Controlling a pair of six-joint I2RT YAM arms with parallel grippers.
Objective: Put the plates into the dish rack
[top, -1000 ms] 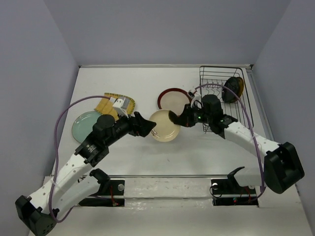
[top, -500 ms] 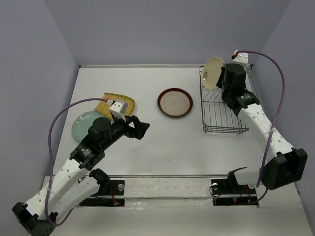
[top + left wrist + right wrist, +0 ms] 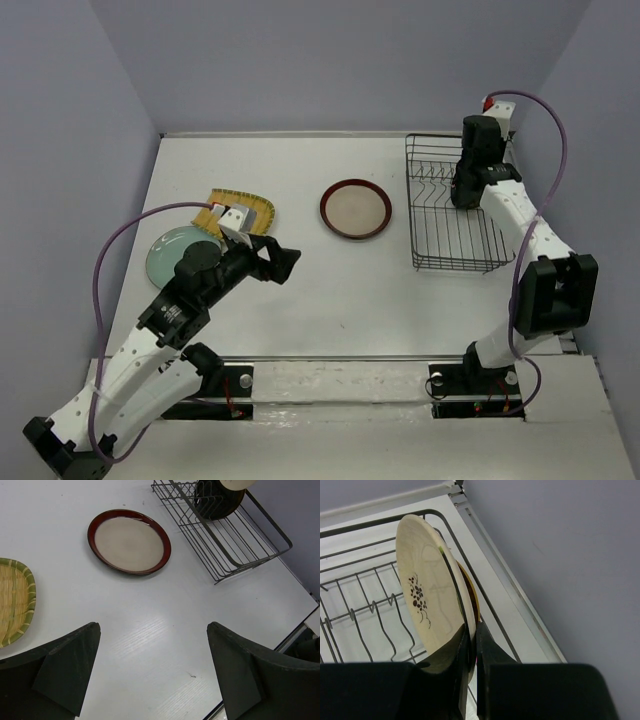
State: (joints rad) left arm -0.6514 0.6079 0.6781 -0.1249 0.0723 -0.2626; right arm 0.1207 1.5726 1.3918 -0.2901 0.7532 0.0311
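Note:
Next, my right gripper should lower and release the cream round plate, now held upright above the tines, between the rack's far wires (image 3: pixel 452 188) (image 3: pixel 427 622) next to the dark plate.
My right gripper (image 3: pixel 472 645) is shut on the lower rim of the cream round plate with a dark mark (image 3: pixel 422 600). It holds the plate upright above the tines at the far end of the black wire dish rack (image 3: pixel 370 607). Just behind it a dark plate (image 3: pixel 474 597) and a yellow-brown round plate stand in the rack. From above, the right gripper (image 3: pixel 465 190) hangs over the rack (image 3: pixel 450 240) and hides the plate. My left gripper (image 3: pixel 152 670) is open and empty above bare table. The red-rimmed beige plate (image 3: pixel 355 208), the yellow fan plate (image 3: pixel 235 210) and the pale green plate (image 3: pixel 168 255) lie flat.
The rack stands against the right wall (image 3: pixel 580 150), with its near half showing only bare tines. The left wrist view shows the rack (image 3: pixel 235 540) with a black plate (image 3: pixel 217 502) standing in it, and the table's near edge (image 3: pixel 280 640).
The right arm has carried the cream plate from the table's middle to the rack's far end and turned it upright. The left arm has drawn back a little toward its base.

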